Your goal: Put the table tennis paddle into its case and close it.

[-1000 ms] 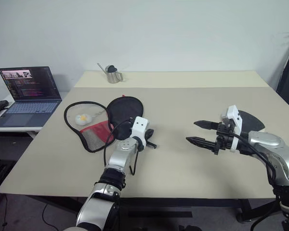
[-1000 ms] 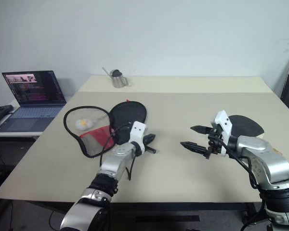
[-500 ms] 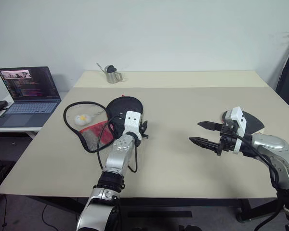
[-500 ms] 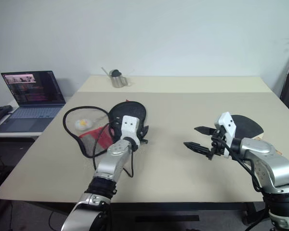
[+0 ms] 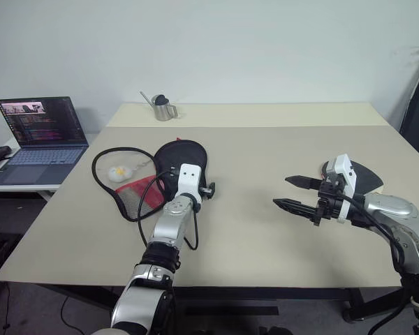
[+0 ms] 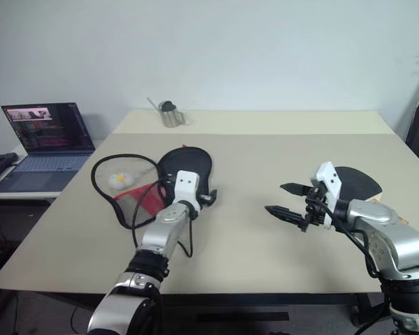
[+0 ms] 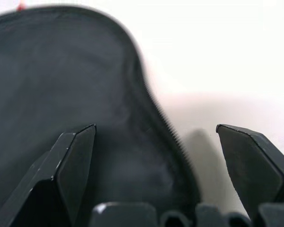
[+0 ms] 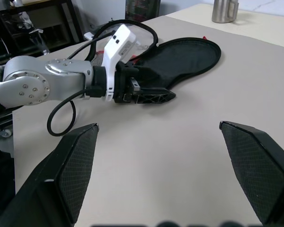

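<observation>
The case lies too far from my right gripper, so I should use my left gripper to pinch the black half's zipper edge [image 7: 173, 137] and drag the case toward the paddle.
The case lies unzipped at the table's left. Its black half [image 5: 183, 155] lies flat beside the zipper-rimmed half [image 5: 106, 155] with the red part and mesh pocket [image 5: 136, 197]. My left gripper [image 7: 155, 126] is open and points level over the near edge of the black half [image 7: 61, 80], whose zipper edge runs between its fingers. It also appears in the right wrist view, left gripper [image 8: 149, 96]. The table tennis paddle [image 5: 363, 174] lies at the right, its black face partly hidden behind my right wrist. My right gripper [image 5: 280, 191] hovers open and empty above the table.
A small white and yellow object [image 5: 119, 172] lies inside the open half of the case. A metal can with a spout [image 5: 165, 108] stands at the far side of the table [image 5: 265, 139]. An open laptop [image 5: 43, 132] sits on a side table at the left.
My left gripper has opened from shut and swung left onto the near edge of the case's black half. The right arm has stayed where it was.
</observation>
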{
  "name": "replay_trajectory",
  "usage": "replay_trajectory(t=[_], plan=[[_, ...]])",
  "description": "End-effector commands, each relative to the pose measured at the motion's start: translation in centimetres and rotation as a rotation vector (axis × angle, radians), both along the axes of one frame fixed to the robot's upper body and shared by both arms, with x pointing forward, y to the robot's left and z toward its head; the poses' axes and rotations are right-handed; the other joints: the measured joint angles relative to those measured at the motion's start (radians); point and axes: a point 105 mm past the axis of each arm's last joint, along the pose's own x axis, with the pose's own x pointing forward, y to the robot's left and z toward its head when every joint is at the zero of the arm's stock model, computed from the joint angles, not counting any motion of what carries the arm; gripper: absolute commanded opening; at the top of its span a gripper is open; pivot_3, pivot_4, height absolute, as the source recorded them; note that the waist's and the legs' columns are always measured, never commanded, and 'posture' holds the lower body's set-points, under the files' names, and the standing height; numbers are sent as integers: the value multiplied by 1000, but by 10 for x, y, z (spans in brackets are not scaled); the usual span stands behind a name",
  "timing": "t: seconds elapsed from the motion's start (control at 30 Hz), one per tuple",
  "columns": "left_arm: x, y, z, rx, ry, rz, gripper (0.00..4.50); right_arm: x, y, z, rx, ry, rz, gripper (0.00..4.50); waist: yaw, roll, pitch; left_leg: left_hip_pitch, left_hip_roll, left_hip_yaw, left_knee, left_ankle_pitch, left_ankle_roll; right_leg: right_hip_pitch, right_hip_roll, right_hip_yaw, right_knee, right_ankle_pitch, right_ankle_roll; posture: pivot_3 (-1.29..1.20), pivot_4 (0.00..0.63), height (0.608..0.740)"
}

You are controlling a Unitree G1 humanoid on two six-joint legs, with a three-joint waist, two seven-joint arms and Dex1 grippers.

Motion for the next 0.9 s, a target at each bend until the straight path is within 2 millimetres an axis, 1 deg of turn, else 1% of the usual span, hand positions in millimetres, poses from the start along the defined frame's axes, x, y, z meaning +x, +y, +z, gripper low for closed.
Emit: replay_trajectory(t=[0.03, 0.2, 0.43, 0.47, 0.53, 0.57, 0.77, 0.8, 0.9], plan=[[3, -4, 9, 62, -41, -33, 4430, -2, 1, 12, 2, -46, 10, 4500, 0, 0, 0, 0, 0, 0, 0, 0, 0, 0, 0, 0, 0, 0, 0, 0, 150, 740], [-1, 6, -7, 47, 19, 14, 4430, -2, -1, 14, 7, -48, 2, 4500, -1, 0, 0, 0, 0, 0, 0, 0, 0, 0, 0, 0, 0, 0, 0, 0, 150, 740], [-7, 14, -18, 40, 56, 47, 4430, -3, -1, 14, 9, -48, 0, 4500, -5, 0, 0, 1, 0, 0, 0, 0, 0, 0, 0, 1, 0, 0, 0, 0, 150, 740], [-8, 15, -18, 42, 56, 48, 4269, -3, -1, 14, 9, -48, 1, 4500, -5, 0, 0, 1, 0, 0, 0, 0, 0, 0, 0, 1, 0, 0, 0, 0, 150, 740], [-8, 17, -18, 45, 55, 51, 3846, -2, 0, 14, 10, -48, 1, 4500, -5, 0, 0, 1, 0, 0, 0, 0, 0, 0, 0, 1, 1, 0, 0, 0, 150, 740], [-8, 17, -18, 45, 56, 51, 3536, -2, 0, 14, 10, -48, 1, 4500, -6, 0, 0, 1, 0, 0, 0, 0, 0, 0, 0, 1, 1, 0, 0, 0, 150, 740], [-8, 21, -19, 48, 58, 70, 1474, -2, 0, 15, 11, -50, 1, 4500, -7, 0, 0, 2, 1, 1, 0, 0, 0, 0, 1, 1, 2, 0, 0, 0, 150, 740], [-8, 22, -19, 47, 59, 73, 1031, -2, 0, 15, 11, -51, 1, 4500, -7, 0, 0, 2, 1, 1, 0, 0, 0, 0, 1, 1, 2, 0, 0, 0, 150, 740], [-8, 24, -20, 49, 59, 83, 29, -2, -1, 15, 11, -53, -3, 4500, -7, 0, 0, 2, 1, 1, 0, 0, 0, 0, 1, 2, 2, 0, 0, 0, 150, 740]])
